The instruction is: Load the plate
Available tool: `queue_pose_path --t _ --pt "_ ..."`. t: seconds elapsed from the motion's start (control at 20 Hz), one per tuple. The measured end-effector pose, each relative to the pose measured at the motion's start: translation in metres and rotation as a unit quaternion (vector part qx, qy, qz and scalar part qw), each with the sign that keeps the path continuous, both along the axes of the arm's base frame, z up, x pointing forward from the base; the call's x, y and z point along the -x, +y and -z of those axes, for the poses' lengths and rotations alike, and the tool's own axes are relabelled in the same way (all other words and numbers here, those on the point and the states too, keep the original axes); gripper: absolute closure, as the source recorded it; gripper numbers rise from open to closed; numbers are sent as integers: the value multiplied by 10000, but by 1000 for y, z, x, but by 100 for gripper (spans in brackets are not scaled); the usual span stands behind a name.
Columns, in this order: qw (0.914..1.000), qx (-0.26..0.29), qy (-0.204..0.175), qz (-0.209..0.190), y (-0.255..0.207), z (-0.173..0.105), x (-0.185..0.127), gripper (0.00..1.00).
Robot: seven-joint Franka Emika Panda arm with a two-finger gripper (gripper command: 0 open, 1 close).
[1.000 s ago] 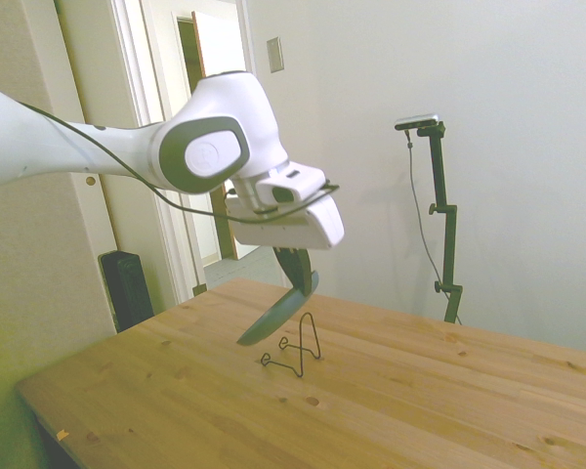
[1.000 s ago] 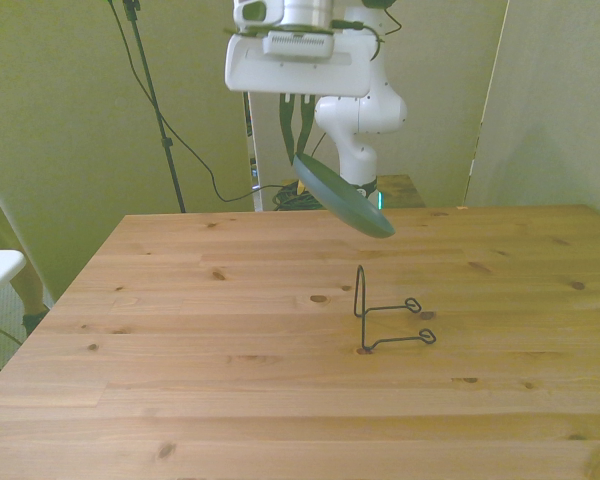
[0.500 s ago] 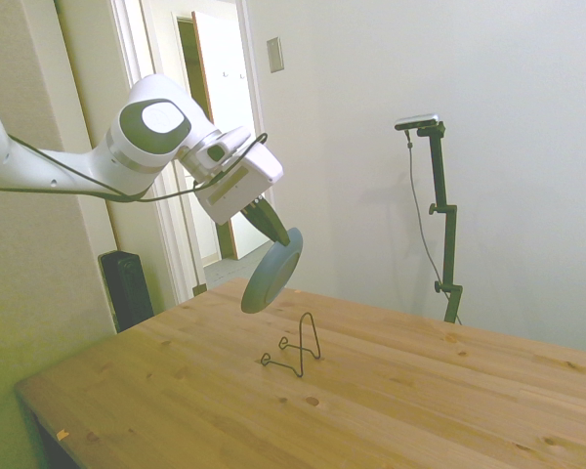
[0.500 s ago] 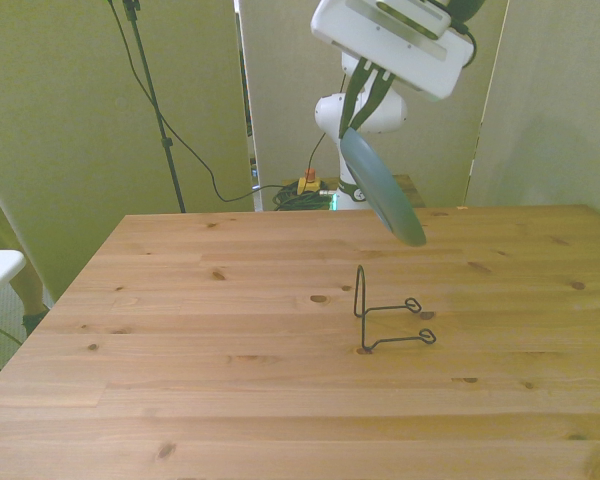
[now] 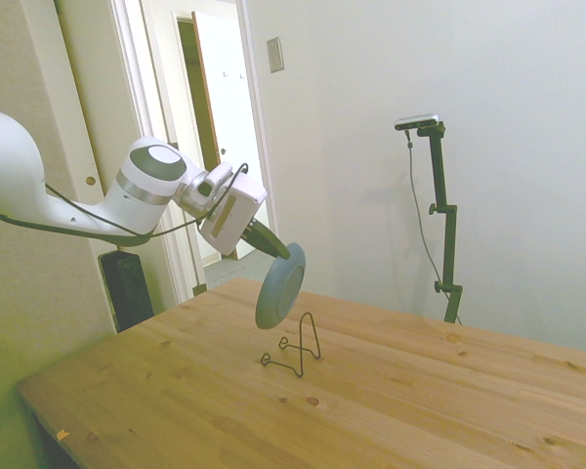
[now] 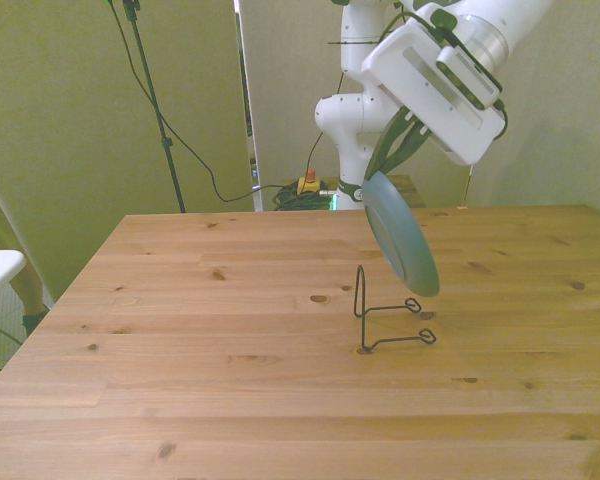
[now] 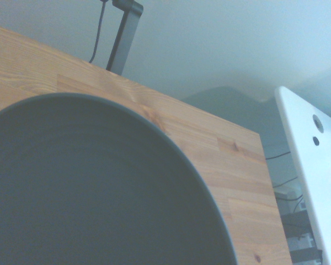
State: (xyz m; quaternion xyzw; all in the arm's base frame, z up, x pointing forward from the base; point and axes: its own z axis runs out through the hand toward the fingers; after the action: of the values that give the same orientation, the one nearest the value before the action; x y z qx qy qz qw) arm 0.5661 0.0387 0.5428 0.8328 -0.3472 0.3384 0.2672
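Next, my gripper lets go of the teal-green plate on the hooked arms of the thin black wire stand [image 6: 405, 332], leaning on its upright.
The teal-green plate [image 5: 279, 285] [image 6: 401, 232] [image 7: 88, 187] hangs nearly on edge in the air, gripped by its upper rim. My gripper [image 5: 273, 242] [image 6: 393, 160] is shut on that rim, tilted steeply. The plate's lower edge is just above and slightly behind the thin black wire stand [image 5: 295, 347] [image 6: 382, 312], which rests on the wooden table [image 5: 391, 391] [image 6: 230, 330]. Plate and stand are apart. In the wrist view the plate's face fills the lower left of the picture, with table planks beyond it.
A white wall and a doorway lie behind the arm in the side view. A black speaker-like box [image 5: 127, 288] stands on the floor by the table's far corner. Cables run along the floor [image 6: 300, 190] behind the table in the front view.
The arm has swung the plate lower and closer to the wire stand, tilting it more upright. In the front view the plate moved down and to the right. The grip stayed shut.
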Motion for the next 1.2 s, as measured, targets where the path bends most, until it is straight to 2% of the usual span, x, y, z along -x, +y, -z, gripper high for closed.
queue_pose_path --t 0.3,0.55,0.9,1.2 --pt "9982 591 -61 30 24 37 -5 100" --pt "9963 849 -98 39 38 47 -4 100" --pt "9940 1080 -112 116 32 64 -5 100" --pt "9941 1074 -56 144 29 75 -7 100"
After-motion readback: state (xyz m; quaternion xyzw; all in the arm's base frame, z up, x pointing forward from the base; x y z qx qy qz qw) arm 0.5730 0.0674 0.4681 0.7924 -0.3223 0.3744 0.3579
